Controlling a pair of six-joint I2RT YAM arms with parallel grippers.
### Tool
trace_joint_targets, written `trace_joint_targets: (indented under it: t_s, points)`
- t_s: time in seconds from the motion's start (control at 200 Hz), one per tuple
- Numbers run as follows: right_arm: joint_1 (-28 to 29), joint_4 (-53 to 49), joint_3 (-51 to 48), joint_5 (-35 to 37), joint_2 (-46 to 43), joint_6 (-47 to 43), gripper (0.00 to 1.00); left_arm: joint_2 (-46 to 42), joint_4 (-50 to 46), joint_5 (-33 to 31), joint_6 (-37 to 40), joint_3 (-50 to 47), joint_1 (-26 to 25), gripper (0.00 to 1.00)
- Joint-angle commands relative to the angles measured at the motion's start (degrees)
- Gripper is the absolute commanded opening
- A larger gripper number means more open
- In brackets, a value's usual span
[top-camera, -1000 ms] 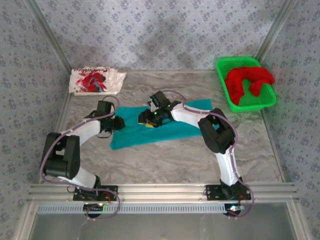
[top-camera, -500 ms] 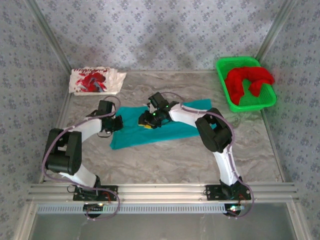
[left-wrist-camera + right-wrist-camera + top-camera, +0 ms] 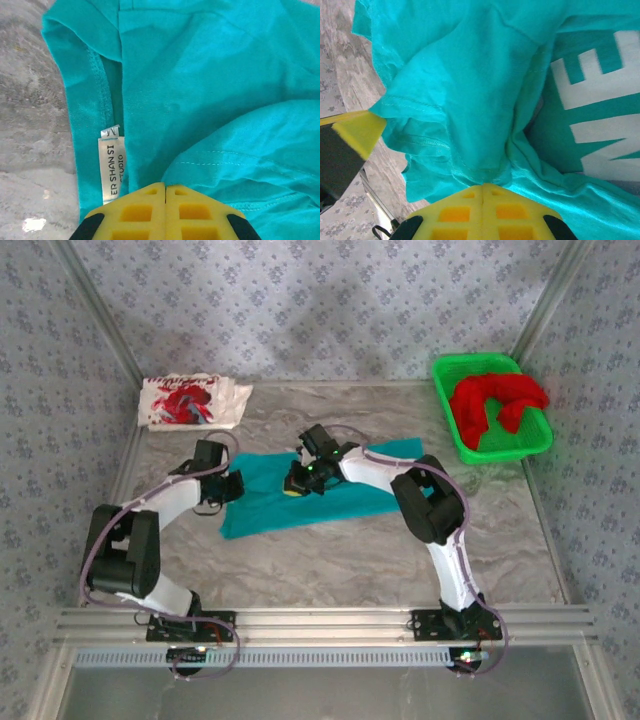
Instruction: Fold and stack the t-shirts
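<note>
The teal sleeve's wrinkled hem is hanging slack from my left gripper, so next my right gripper opens, pinches the sleeve's bulging end (image 3: pixel 486 172) deeper and pulls the sleeve tight.
The teal t-shirt (image 3: pixel 352 496) lies partly folded across the middle of the table. My left gripper (image 3: pixel 234 487) sits at its left edge and my right gripper (image 3: pixel 295 484) over its middle. In the left wrist view the yellow fingertips (image 3: pixel 165 186) are pressed together where a fold of teal cloth (image 3: pixel 210 80) converges, beside the white neck label (image 3: pixel 111 165). The right gripper (image 3: pixel 484 187) is shut on a bunched pinch of teal cloth (image 3: pixel 470 80), next to the white lettering (image 3: pixel 600 100). The white t-shirt with red print (image 3: pixel 190 402) lies folded at the back left. The red t-shirt (image 3: pixel 495 400) is heaped in the basket.
The green plastic basket (image 3: pixel 449 369) stands at the back right corner. Patterned walls and metal posts close in the marble-look table (image 3: pixel 330 560) on three sides. In the right wrist view a yellow finger of the left gripper (image 3: pixel 357 132) shows at the left edge.
My right gripper has moved slightly down with the teal cloth bunched in it. The left gripper has hardly moved.
</note>
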Motion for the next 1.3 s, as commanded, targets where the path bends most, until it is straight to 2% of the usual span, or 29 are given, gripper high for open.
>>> trace_joint_targets:
  t_s: [0.0,0.215,0.26,0.31,0.38,0.61,0.814,0.994,1.149,1.299]
  points:
    - [-1.5,-2.1,-1.1,-0.5,-3.8,-1.1,0.0,-3.0,-2.9,-1.2,1.0,1.3,0.1,0.0]
    - [-1.7,-2.7,-1.3,-0.9,-4.6,-2.9,0.0,-4.1,-4.9,-0.8,1.7,1.5,-0.6,0.0]
    - [-1.5,-3.3,-0.6,-1.6,-4.1,-2.8,0.19,-4.0,-4.9,-0.8,2.0,1.5,-1.1,0.0]
    - [-1.3,-2.6,-0.5,-2.7,-3.6,-2.1,0.26,-3.9,-4.8,-0.8,2.1,1.6,-1.9,0.0]
    - [-0.9,-1.0,-0.7,-4.1,-2.5,-0.2,0.41,-3.6,-4.6,-0.8,2.0,1.8,-3.3,0.0]
    - [-0.2,0.6,-0.4,-4.7,-0.6,2.0,0.44,-2.9,-3.9,-1.4,1.2,1.6,-5.5,0.0]
    - [0.4,0.3,-0.3,-4.7,0.9,2.4,0.52,-4.0,-4.0,-1.8,0.9,1.7,-6.0,0.0]
    - [0.7,2.7,1.1,-5.1,2.8,3.5,0.49,-3.9,-3.9,-1.9,0.9,1.3,-6.0,0.0]
    - [0.6,3.5,2.3,-5.0,3.8,4.5,0.36,-3.9,-3.8,-2.1,0.8,0.8,-6.0,0.0]
    - [0.6,3.5,1.9,-4.5,3.5,4.4,0.16,-3.4,-3.4,-2.1,1.0,0.6,-6.0,0.0]
